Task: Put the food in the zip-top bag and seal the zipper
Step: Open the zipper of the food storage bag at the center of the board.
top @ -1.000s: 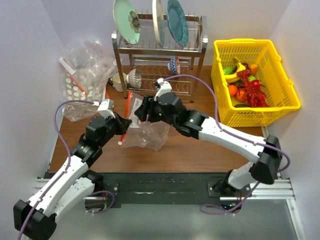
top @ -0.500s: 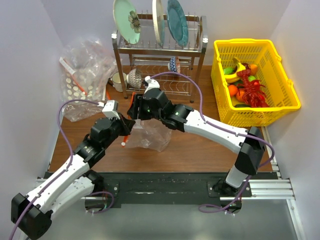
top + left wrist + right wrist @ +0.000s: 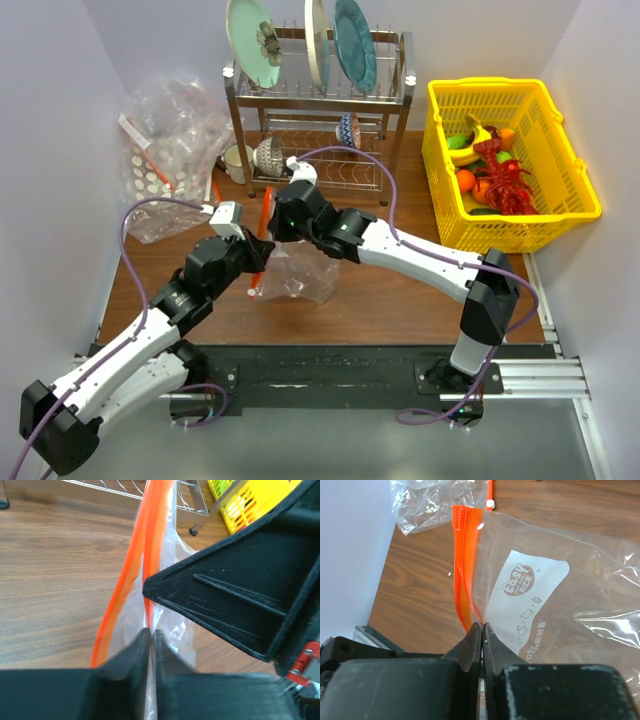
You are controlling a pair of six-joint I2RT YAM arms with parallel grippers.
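One orange zipper edge hangs loose beside the bag's clear film that my left gripper pinches, so next my left gripper opens and grabs that loose zipper edge (image 3: pixel 104 635).
The zip-top bag (image 3: pixel 300 272) is held up above the wooden table between the arms, its orange zipper (image 3: pixel 262 222) standing up at its left side. My left gripper (image 3: pixel 258 262) is shut on the zipper edge (image 3: pixel 150 530), fingertips (image 3: pixel 151 630) pinching the film. My right gripper (image 3: pixel 275 225) is shut on the same edge just behind it; in the right wrist view its tips (image 3: pixel 482 625) clamp where the zipper (image 3: pixel 465 565) meets the printed label (image 3: pixel 525 595). The food stays in the yellow basket (image 3: pixel 560 215): red lobster (image 3: pixel 512 188), orange (image 3: pixel 465 180).
A metal dish rack (image 3: pixel 320 100) with plates and bowls stands at the back centre. A heap of clear white-dotted bags (image 3: pixel 165 150) fills the back left, with a white cup (image 3: pixel 235 160) beside it. The basket holds other toy fruit too.
My right gripper moved left to the bag's zipper edge and shut on it. The left gripper stayed shut on the bag, shifting slightly forward.
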